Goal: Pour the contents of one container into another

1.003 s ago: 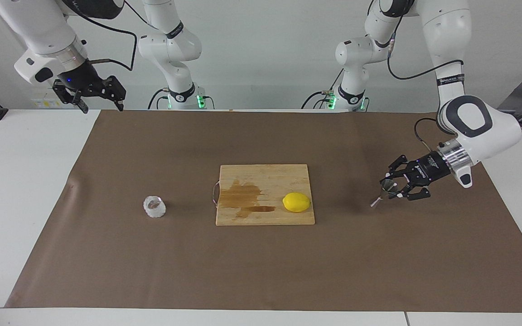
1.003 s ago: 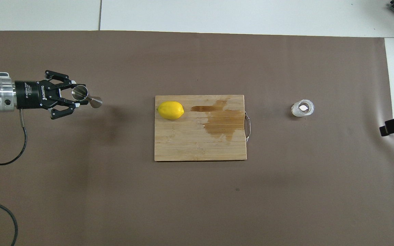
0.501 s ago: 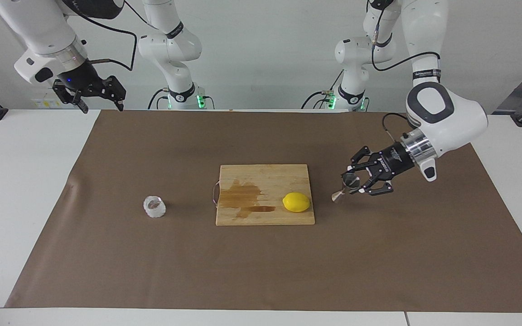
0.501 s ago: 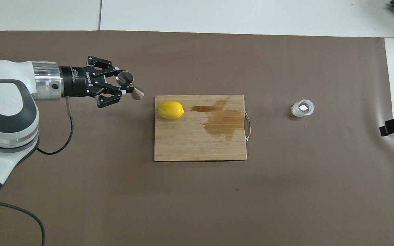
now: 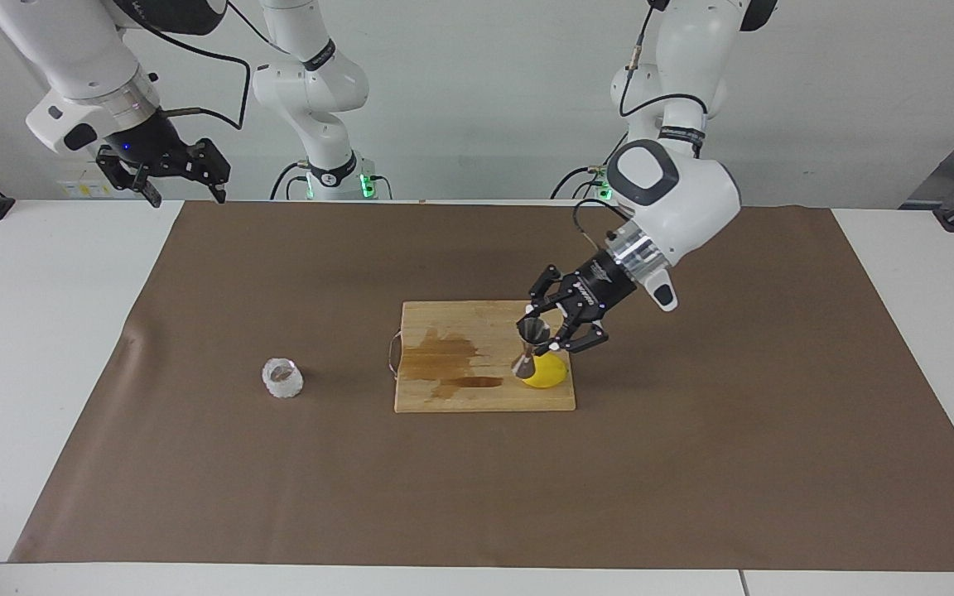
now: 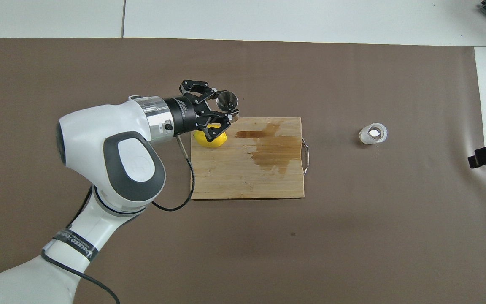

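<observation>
The robot's left gripper should release the steel jigger on the wet brown stain of the wooden cutting board (image 6: 269, 154).
My left gripper (image 5: 540, 341) (image 6: 226, 110) is shut on the narrow waist of the steel jigger (image 5: 532, 333) (image 6: 228, 101). It holds the jigger slightly tilted in the air over the cutting board's corner, above the lemon (image 5: 550, 374) (image 6: 210, 139). The small bumpy clear glass cup (image 5: 282, 378) (image 6: 373, 134) stands on the brown mat toward the right arm's end of the table, apart from both grippers. My right gripper (image 5: 185, 194) hangs open and holds nothing, raised by the middle of the mat's edge at the right arm's end of the table, where that arm waits.
The wooden cutting board (image 5: 477, 396) (image 6: 247, 181) lies mid-table with a wet brown stain (image 5: 441, 359) (image 6: 274, 152) and a metal handle facing the cup. The brown paper mat (image 5: 444, 497) covers most of the white table.
My left gripper has carried the jigger from near the left arm's end of the mat to over the lemon on the board. The cup and my right gripper have not moved.
</observation>
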Controlling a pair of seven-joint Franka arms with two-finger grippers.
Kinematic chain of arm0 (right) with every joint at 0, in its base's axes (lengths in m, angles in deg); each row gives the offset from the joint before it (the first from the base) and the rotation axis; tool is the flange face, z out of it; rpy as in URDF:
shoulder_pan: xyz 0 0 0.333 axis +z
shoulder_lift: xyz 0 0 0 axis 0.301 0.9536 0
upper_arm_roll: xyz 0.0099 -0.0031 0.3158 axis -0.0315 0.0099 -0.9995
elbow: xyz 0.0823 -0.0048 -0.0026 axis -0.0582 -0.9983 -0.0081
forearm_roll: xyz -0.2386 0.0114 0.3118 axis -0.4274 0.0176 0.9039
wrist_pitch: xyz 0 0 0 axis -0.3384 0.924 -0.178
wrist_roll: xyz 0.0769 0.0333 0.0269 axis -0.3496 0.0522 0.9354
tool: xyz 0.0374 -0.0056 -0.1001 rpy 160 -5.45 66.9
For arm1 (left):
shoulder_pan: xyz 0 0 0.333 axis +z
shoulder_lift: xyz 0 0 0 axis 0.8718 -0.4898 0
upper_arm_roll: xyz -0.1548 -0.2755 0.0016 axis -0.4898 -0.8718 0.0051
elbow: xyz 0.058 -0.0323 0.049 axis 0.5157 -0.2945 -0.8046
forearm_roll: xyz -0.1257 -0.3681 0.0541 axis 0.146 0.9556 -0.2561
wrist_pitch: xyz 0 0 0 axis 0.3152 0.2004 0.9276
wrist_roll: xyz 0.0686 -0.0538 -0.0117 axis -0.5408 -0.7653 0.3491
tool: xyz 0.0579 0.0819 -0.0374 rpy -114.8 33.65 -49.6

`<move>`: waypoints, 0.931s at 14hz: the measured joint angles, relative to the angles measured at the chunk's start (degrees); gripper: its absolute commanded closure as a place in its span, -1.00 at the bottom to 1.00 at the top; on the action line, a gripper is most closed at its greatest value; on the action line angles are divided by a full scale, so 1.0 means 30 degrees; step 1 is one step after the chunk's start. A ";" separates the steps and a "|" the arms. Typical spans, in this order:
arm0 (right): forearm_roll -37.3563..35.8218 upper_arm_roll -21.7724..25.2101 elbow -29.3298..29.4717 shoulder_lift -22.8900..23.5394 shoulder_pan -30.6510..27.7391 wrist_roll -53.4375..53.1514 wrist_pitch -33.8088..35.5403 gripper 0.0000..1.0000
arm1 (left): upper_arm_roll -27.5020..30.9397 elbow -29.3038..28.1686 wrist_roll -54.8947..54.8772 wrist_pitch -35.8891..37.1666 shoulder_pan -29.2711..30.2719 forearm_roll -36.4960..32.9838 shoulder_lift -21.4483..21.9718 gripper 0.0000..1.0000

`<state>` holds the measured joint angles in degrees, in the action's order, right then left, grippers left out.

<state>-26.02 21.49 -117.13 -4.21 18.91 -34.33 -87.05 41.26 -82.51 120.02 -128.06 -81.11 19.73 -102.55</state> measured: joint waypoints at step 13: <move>0.0000 0.0000 0.0000 0.0000 0.0000 0.0000 0.0000 -1.00 | -0.1242 -0.0719 0.0032 -0.8069 -0.4119 0.4639 -0.2364 1.00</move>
<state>-26.02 21.49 -117.13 -4.21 18.91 -34.33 -87.05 37.53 -84.67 120.12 -152.26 -93.46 33.65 -109.64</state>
